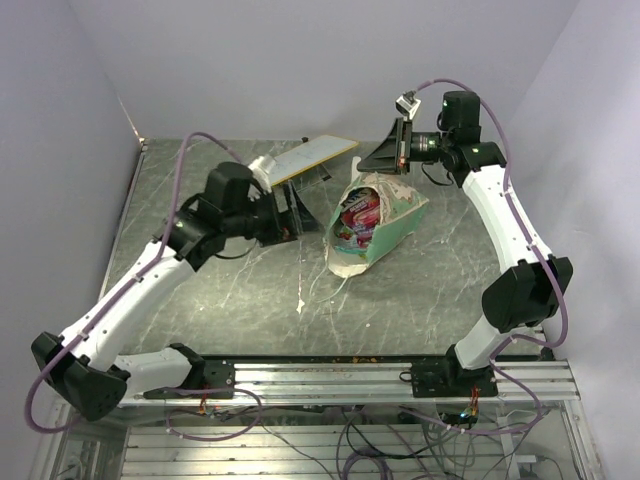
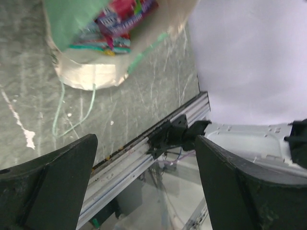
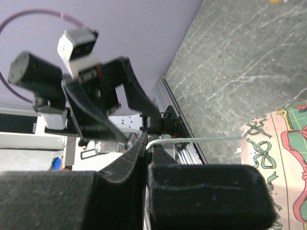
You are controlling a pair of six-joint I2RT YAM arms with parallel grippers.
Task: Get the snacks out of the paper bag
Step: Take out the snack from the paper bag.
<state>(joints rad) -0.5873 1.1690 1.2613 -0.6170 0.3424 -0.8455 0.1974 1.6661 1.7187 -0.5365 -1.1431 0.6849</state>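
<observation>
I need to next reach my left gripper into the paper bag's opening and close it on the lower edge of the purple snack [image 1: 366,217] [image 2: 121,28], just above the green snack.
The mint-green paper bag [image 1: 395,222] lies tilted on the table, its mouth facing the near left. Several snacks [image 1: 358,214] in pink, purple and green foil show inside the mouth. My right gripper [image 1: 380,165] hangs just above the bag's far end and is shut on the bag's cord handle [image 3: 201,140], which runs taut to the printed bag [image 3: 283,158]. My left gripper [image 1: 297,216] hovers open and holds nothing, a short way left of the mouth. In the left wrist view the bag [image 2: 91,72] and the snacks [image 2: 122,21] lie beyond the left gripper [image 2: 145,141]. The bag's other cord handle [image 2: 72,115] trails on the table.
A flat white board on black legs [image 1: 312,155] stands behind my left gripper, close to the bag. An aluminium rail [image 1: 380,375] runs along the near table edge. Walls close in the back and both sides.
</observation>
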